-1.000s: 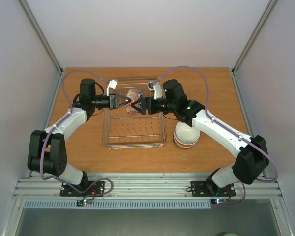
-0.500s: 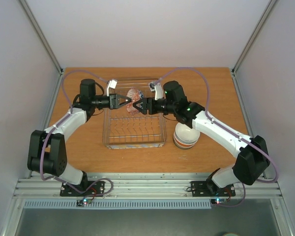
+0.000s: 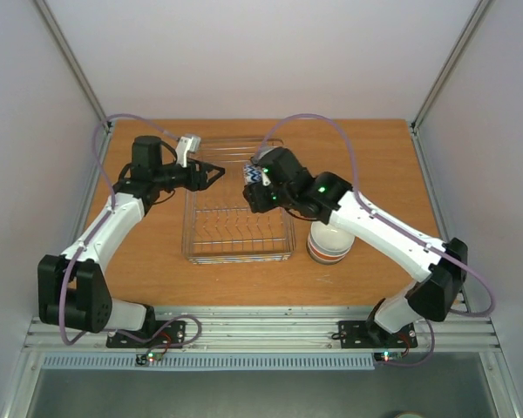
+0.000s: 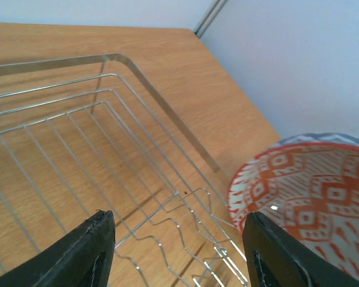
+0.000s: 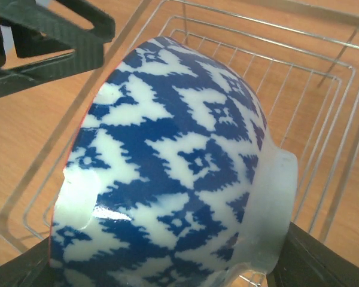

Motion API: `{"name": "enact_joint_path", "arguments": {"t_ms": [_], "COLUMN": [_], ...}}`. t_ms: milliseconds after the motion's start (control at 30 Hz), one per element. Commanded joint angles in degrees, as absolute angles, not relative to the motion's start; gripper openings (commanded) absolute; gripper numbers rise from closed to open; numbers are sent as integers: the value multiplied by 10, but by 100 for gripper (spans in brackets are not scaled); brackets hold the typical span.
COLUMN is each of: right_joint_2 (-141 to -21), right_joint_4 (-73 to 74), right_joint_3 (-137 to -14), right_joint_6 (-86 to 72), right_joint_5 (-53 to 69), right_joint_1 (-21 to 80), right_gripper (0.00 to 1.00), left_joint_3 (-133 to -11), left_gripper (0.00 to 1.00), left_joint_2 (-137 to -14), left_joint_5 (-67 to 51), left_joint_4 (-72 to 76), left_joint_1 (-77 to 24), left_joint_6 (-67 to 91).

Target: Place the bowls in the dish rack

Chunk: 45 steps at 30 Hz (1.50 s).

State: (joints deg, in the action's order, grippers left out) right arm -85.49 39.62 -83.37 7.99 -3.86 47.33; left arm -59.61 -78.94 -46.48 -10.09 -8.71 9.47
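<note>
The robot's right gripper needs to release the blue-white zigzag bowl among the rack's wires on the side nearest the stack (image 3: 267, 218).
My right gripper (image 3: 261, 190) is shut on a bowl (image 3: 258, 175) with a blue-white zigzag outside (image 5: 179, 179) and a red-patterned inside (image 4: 314, 203). It holds the bowl tilted on its side above the back of the silver wire dish rack (image 3: 238, 228). My left gripper (image 3: 213, 174) stands open a little to the left of the bowl, with nothing between its fingers (image 4: 96, 254), over the rack's back left corner (image 4: 116, 58). A stack of bowls (image 3: 331, 235), white on top, sits on the table just right of the rack.
The rack's upright tines (image 4: 215, 179) lie below the left gripper. The left gripper's black fingers (image 5: 54, 30) show at the top left of the right wrist view. Bare wooden table (image 3: 148, 252) surrounds the rack, and enclosure walls (image 3: 471, 157) stand close at both sides.
The left gripper has let go of the bowl, opened and drawn back to the left. The right gripper keeps the bowl alone and has turned it so its blue outside faces up.
</note>
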Motion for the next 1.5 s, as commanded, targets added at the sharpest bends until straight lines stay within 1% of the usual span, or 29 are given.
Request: {"name": "enact_joint_path", "arguments": {"t_ms": [0,167,333,1000,1033,1067,1133,1167,1233,1267,1367,1433,1467], "right_joint_2": [-912,-964,-986,-1087,-1092,-1094,-1095,-1093,-1090,-1088,-1077,-1070,-1066], "right_joint_4": [519,588,615,600,600,600,596,593,588,587,577,568,563], "right_joint_3": [-906,-937,-936,-916,-916,-915,-910,-909,-907,-907,-904,-901,-899], "right_joint_6": [120,98,77,62,61,58,56,55,56,56,65,72,76], "right_joint_5": [-204,-291,-330,-304,-300,-296,-285,-279,-276,-277,-277,-271,-266], "right_joint_1": [525,552,553,554,554,554,554,554,554,554,554,554,554], "right_gripper": [1,1,1,2,6,15,43,53,68,74,81,93,98], "left_joint_3": [-603,-602,-602,-603,-603,-603,-604,-604,-605,-606,-608,-608,-608], "left_gripper": [59,59,59,59,59,59,59,59,59,59,59,59,59], "left_joint_2": [-793,-799,-804,-819,-819,-820,-821,-822,-826,-829,-834,-834,-834], "left_joint_5": [-428,-427,-435,-445,-445,-446,-448,-449,-453,-455,-459,-460,-459], "left_joint_4": [-127,-127,-128,-130,-130,-130,-131,-132,-132,-132,-134,-135,-136], "left_joint_1": [-83,-81,-79,-77,-77,-77,-77,-77,-77,-77,-78,-77,-77], "left_joint_6": [61,61,62,60,60,59,59,57,56,57,56,55,54]}}
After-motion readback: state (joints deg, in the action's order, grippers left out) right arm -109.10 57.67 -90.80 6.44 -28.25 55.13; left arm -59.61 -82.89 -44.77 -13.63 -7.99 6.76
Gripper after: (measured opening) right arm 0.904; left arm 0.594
